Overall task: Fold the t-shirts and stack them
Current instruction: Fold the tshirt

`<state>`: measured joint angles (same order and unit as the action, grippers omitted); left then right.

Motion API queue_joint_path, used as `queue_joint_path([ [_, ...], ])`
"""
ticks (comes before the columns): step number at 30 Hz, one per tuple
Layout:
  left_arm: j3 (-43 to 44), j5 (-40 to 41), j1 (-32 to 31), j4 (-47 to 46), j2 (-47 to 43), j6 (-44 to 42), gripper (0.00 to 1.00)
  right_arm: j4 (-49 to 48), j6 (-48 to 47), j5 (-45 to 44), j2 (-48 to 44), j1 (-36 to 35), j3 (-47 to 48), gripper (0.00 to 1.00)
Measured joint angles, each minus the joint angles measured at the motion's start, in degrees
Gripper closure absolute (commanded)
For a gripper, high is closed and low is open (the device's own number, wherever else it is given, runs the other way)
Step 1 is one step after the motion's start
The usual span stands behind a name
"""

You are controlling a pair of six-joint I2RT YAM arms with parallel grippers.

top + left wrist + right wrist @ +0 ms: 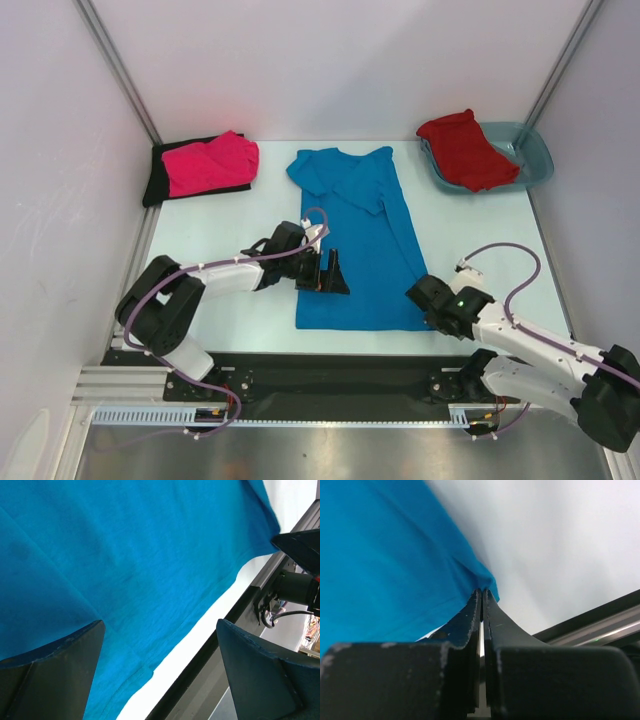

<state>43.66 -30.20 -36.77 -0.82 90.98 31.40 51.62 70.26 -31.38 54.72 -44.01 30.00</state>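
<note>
The robot's right gripper pinches a creased fold beside the blue t-shirt's near corner, so it should open, take the corner's tip (494,589) and pull the t-shirt's edge straight.
The bright blue t-shirt (355,240) lies flat in the middle of the table, its hem towards me and one sleeve folded in. My left gripper (326,275) is open, low over the shirt's near left part. In the left wrist view its fingers (60,670) stand wide apart over the blue cloth (125,555) and the hem edge. My right gripper (420,293) is shut on the shirt's near right corner. In the right wrist view the tips (482,591) pinch the blue cloth (385,565). The hot pink shirt (210,163) lies on the black shirt (158,180) at the back left. The red shirt (465,150) lies in a tub.
The translucent teal tub (538,160) stands at the back right. White walls close in the left, back and right. A black rail (320,375) runs along the table's near edge and also shows in the left wrist view (240,615).
</note>
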Motion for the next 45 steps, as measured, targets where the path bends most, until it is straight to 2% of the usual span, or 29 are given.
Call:
queue_joint_path([
  [6, 0.0, -0.1, 0.0, -0.2, 0.6, 0.0, 0.0, 1.2, -1.0, 0.6, 1.0, -5.7, 3.9, 1.0],
  [20, 0.0, -0.2, 0.0, -1.1, 0.7, 0.0, 0.0, 2.3, -1.2, 3.9, 17.2, -19.0, 10.0, 1.0],
  [22, 0.0, -0.2, 0.0, -1.3, 0.8, 0.1, 0.0, 1.7, -1.2, 4.2, 19.1, -20.2, 10.8, 0.89],
  [23, 0.0, -0.2, 0.0, -1.4, 0.9, 0.1, 0.0, 1.3, -1.2, 4.3, 20.3, -20.9, 11.2, 0.74],
  [24, 0.0, -0.3, 0.0, -1.4, 0.9, 0.1, 0.0, 0.9, -1.2, 4.6, 21.6, -21.6, 11.6, 0.65],
  [25, 0.1, -0.3, 0.0, -1.5, 1.0, 0.1, 0.0, 1.0, -1.2, 4.7, 22.7, -22.1, 12.2, 0.49],
  [26, 0.0, -0.4, 0.0, -1.5, 1.0, 0.1, 0.0, 1.2, -0.5, 4.7, 23.8, -22.6, 13.0, 0.24],
  [27, 0.0, -0.5, 0.0, -1.5, 1.0, 0.1, 0.0, 2.3, 0.3, 4.3, 24.8, -22.9, 14.0, 0.19],
  [30, 0.0, -0.5, 0.0, -1.6, 1.1, 0.1, 0.0, 7.4, 2.5, 0.5, 25.5, -22.6, 17.4, 0.17],
  [34, 0.1, -0.7, 0.0, -1.6, 1.1, 0.0, 0.0, 10.5, 3.1, -4.8, 22.2, -17.2, 20.5, 0.16],
  [37, 0.9, -1.0, 0.0, -1.1, 1.3, 0.0, 0.0, 8.1, -1.2, -6.5, 17.0, -9.7, 20.1, 0.2],
  [40, 2.7, -1.1, 0.0, -0.5, 1.9, -0.5, 0.0, 2.7, -7.2, -6.3, 14.2, -2.3, 18.0, 0.28],
  [45, 4.9, -1.1, 0.0, 0.1, 2.8, -1.1, 0.0, -3.2, -13.7, -2.9, 14.5, 0.9, 15.3, 0.3],
])
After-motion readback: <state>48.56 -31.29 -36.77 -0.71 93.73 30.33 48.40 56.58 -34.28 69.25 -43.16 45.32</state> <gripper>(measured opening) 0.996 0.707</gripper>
